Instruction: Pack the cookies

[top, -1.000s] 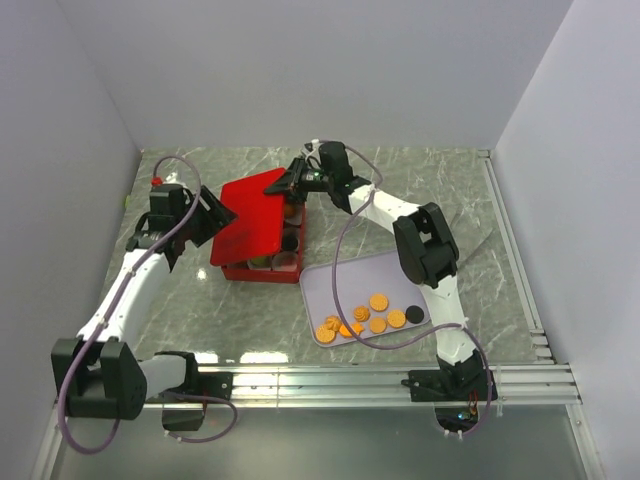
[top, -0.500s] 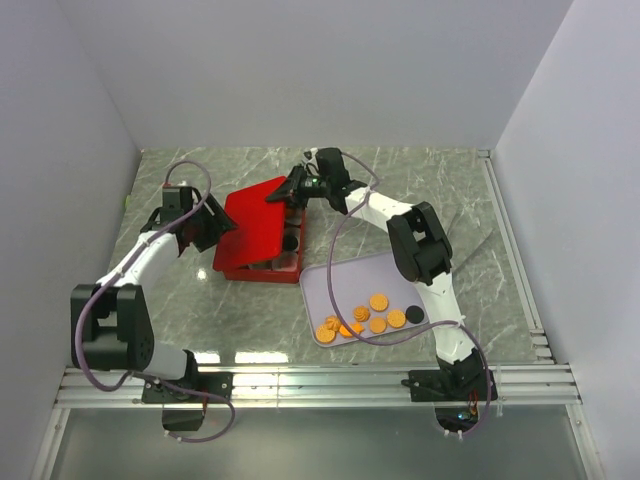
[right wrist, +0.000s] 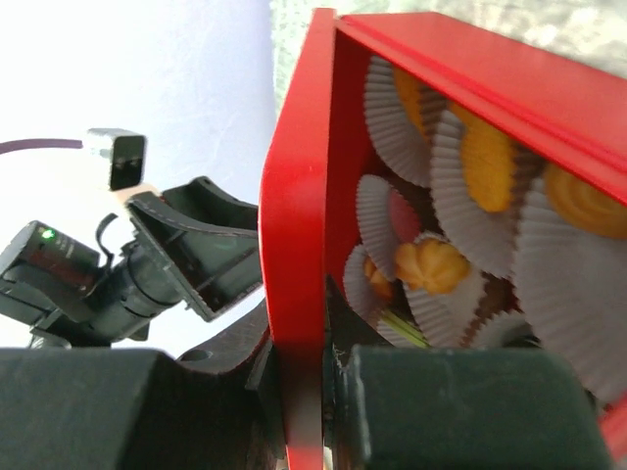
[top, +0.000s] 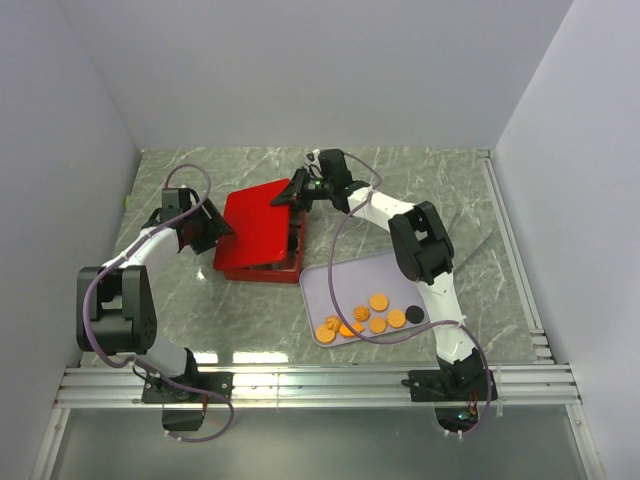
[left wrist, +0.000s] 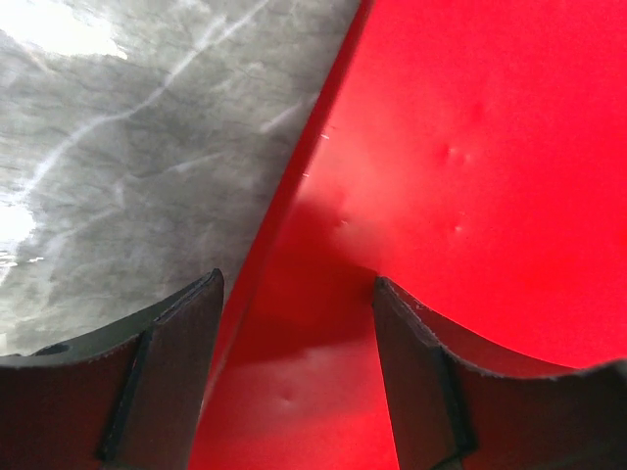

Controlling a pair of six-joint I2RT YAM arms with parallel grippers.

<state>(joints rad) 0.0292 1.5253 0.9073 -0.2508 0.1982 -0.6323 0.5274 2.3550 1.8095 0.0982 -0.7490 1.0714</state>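
Observation:
The robot's right gripper will release the red lid, now lowered nearly flat over the box, flat on top of the red box [top: 281,235] [right wrist: 441,259], covering the cookies in paper cups.
Several orange cookies [top: 378,301] and one black cookie [top: 414,313] lie on a lavender tray [top: 345,275]. A red box [top: 270,270] stands left of it, with its red lid [top: 258,228] held tilted over it. My right gripper [top: 297,193] is shut on the lid's far right edge [right wrist: 299,245]. Its wrist view shows cookies [right wrist: 431,266] in white paper cups under the lid. My left gripper [top: 220,230] is open at the lid's left edge. In the left wrist view the lid [left wrist: 470,147] fills the space between the left gripper's [left wrist: 296,289] fingers.
The grey marble table [left wrist: 147,147] is walled on three sides. A metal rail [top: 400,375] runs along the near edge by the arm bases. The tray lies close against the box's right front corner.
The lid has come down a little but is still tilted over the open box. My left arm has come down, its gripper staying at the lid's left edge. The right gripper keeps its hold.

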